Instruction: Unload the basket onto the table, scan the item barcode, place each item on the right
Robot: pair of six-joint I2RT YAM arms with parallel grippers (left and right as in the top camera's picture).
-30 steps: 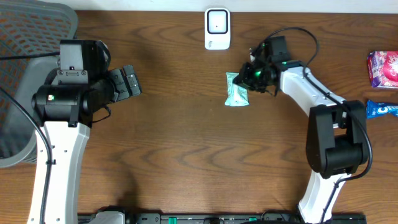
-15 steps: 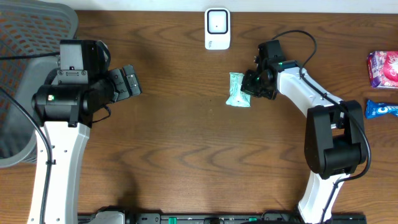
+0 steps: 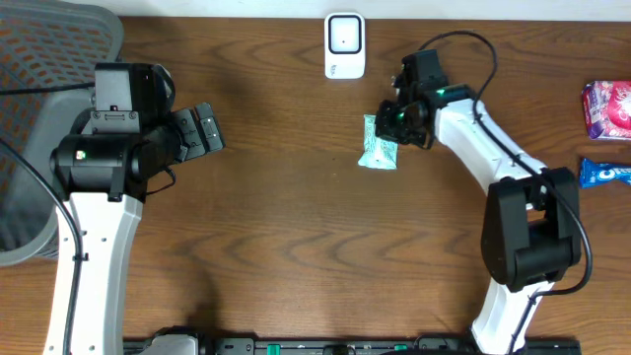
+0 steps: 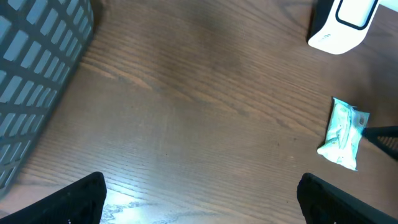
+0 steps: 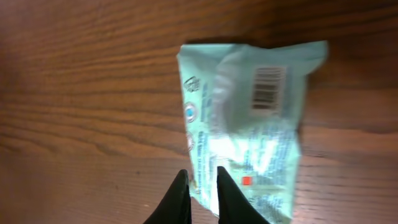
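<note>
The right gripper's fingers stand nearly shut over the flat packet's edge, so the robot should back off, open them wider and take the packet's end (image 3: 378,161) away from the barcode.
The item, a pale green flat packet (image 3: 378,150), lies on the wooden table just in front of the white scanner (image 3: 344,44). Its barcode (image 5: 268,87) faces up in the right wrist view. My right gripper (image 3: 393,126) hovers over the packet's right end. Its black fingers stand slightly open, a narrow gap apart, over the packet's (image 5: 249,124) edge, and the right gripper (image 5: 200,177) does not clamp it. My left gripper (image 3: 207,128) is wide open and empty at the left, far from the packet (image 4: 343,134). The left gripper (image 4: 202,190) sees the scanner (image 4: 342,25) at upper right.
A pink packet (image 3: 609,108) and a blue packet (image 3: 604,173) lie at the table's right edge. A grey plastic basket (image 3: 49,59) stands at the left edge, also in the left wrist view.
The right gripper has shifted a little toward the back of the table and its fingers have parted slightly. The packet now lies flat on the table. The left arm has not moved.
</note>
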